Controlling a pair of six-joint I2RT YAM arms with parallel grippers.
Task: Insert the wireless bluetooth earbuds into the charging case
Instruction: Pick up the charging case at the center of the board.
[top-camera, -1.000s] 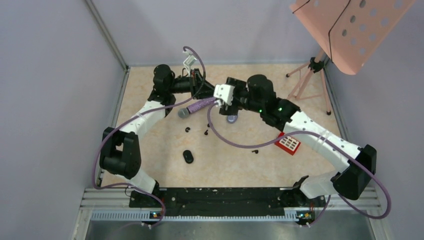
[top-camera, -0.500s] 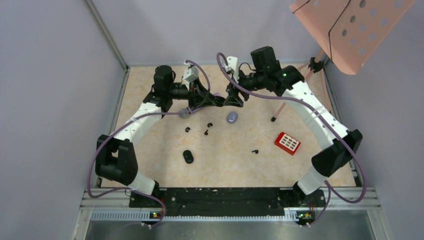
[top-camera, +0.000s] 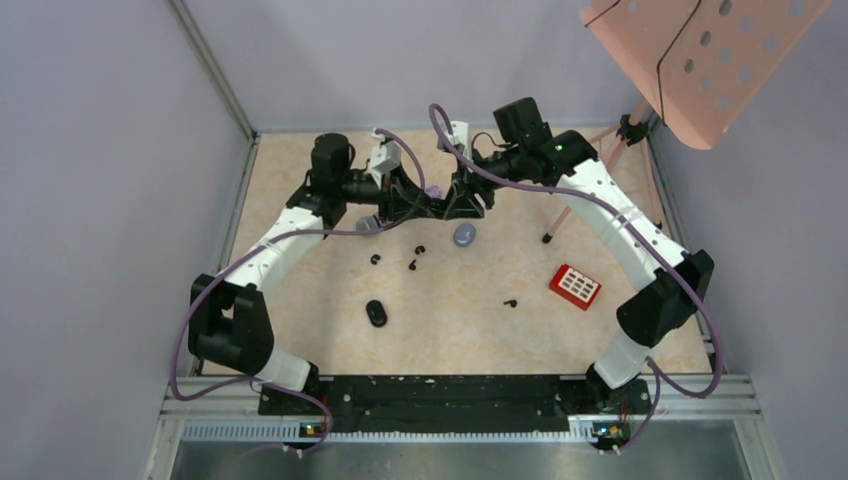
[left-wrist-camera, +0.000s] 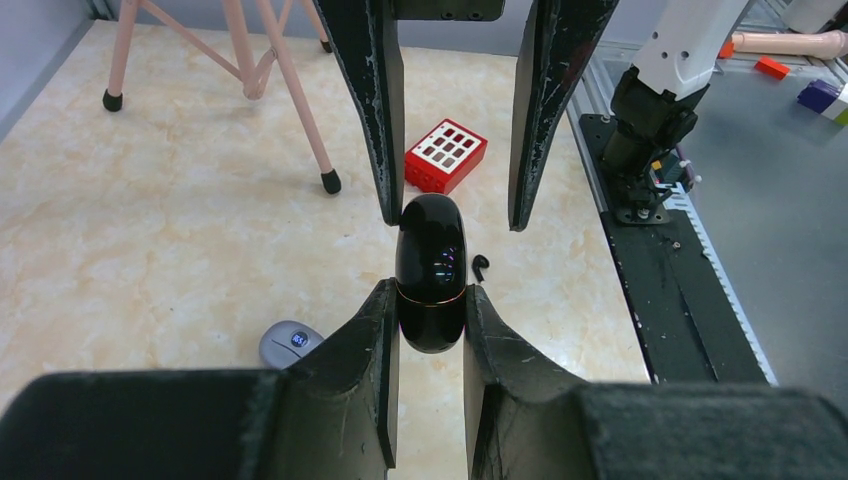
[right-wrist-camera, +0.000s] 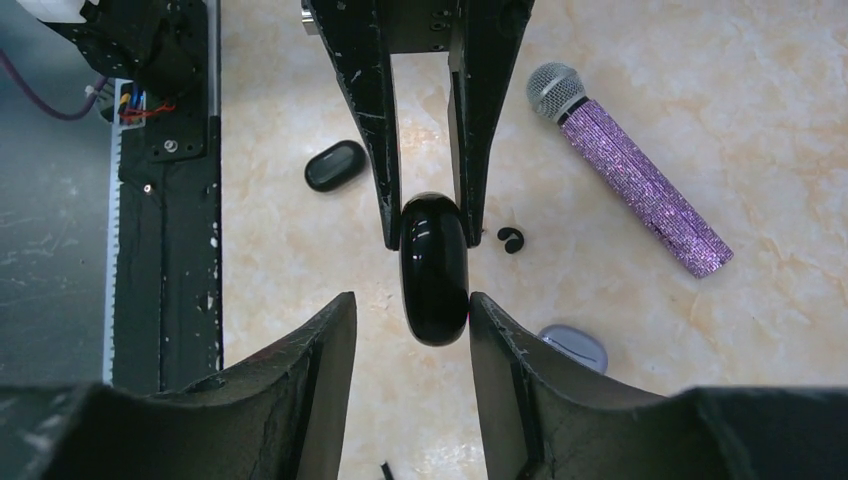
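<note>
The fingers of my left gripper reach over the charging case's seam, so I will hold the case's lid with my right gripper while my left gripper opens and takes the case's base (left-wrist-camera: 431, 330).
My left gripper (left-wrist-camera: 428, 295) is shut on one end of a glossy black oval charging case (left-wrist-camera: 430, 270), held above the table. My right gripper (right-wrist-camera: 410, 300) faces it, its jaws open around the case's (right-wrist-camera: 434, 270) other end: one finger touches it, the other stands off with a gap. In the top view both grippers meet at the back of the table. Tiny black earbuds lie loose on the table: one (left-wrist-camera: 480, 266) below the case, another (right-wrist-camera: 511, 239), and others (top-camera: 376, 259) (top-camera: 412, 265) (top-camera: 510, 302) nearer the front.
A grey-lilac closed case (top-camera: 464, 235) and a second black case (top-camera: 376, 313) lie on the table. The purple glitter microphone (right-wrist-camera: 630, 170) lies under the left arm. A red block (top-camera: 575, 286) sits right, by the music stand's tripod legs (top-camera: 600, 190).
The right arm has shifted slightly at the back and still faces the left gripper. Its jaws have narrowed around the black case's free end. The left grip is unchanged.
</note>
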